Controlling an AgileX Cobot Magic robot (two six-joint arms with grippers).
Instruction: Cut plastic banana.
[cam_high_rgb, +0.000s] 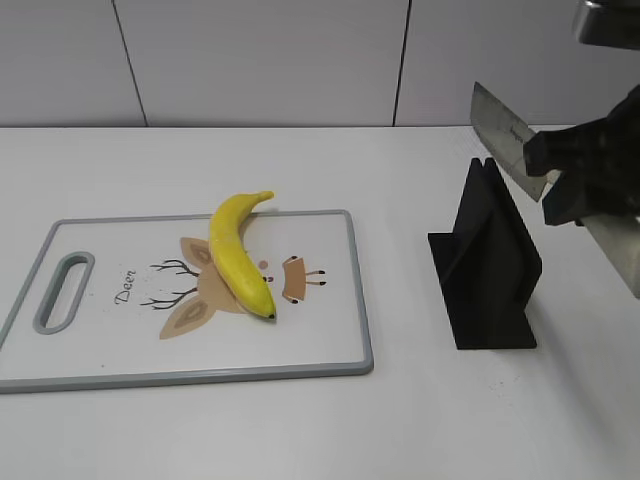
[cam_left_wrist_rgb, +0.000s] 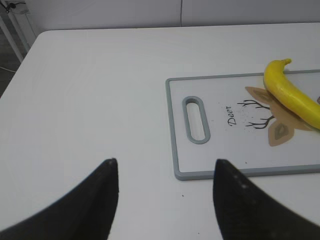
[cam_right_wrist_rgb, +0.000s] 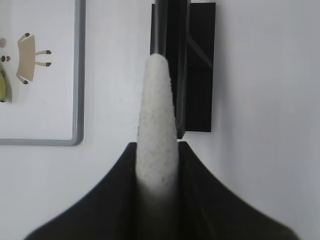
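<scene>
I need to let go of the knife with my right gripper once it is in the slot (cam_high_rgb: 518, 236) (cam_right_wrist_rgb: 173, 92) between the two upright plates of the black knife stand.
The yellow plastic banana (cam_high_rgb: 240, 255) lies whole on the white cutting board (cam_high_rgb: 330, 340), its stem toward the far edge. It also shows in the left wrist view (cam_left_wrist_rgb: 292, 97). My right gripper (cam_high_rgb: 560, 175) is shut on a knife and holds it in the air above the black knife stand (cam_high_rgb: 490, 260), well right of the banana. The steel blade (cam_high_rgb: 505, 135) points up and to the left. In the right wrist view the white speckled handle (cam_right_wrist_rgb: 157, 115) sits between the jaws (cam_right_wrist_rgb: 157, 145). My left gripper (cam_left_wrist_rgb: 165, 165) is open and empty over bare table beside the board's handle end.
The cutting board (cam_left_wrist_rgb: 225, 150) has a grey rim, a handle slot (cam_left_wrist_rgb: 196, 120) and a deer drawing. The knife stand (cam_right_wrist_rgb: 197, 65) stands on the table right of the board (cam_right_wrist_rgb: 50, 100). A white wall runs behind the table.
</scene>
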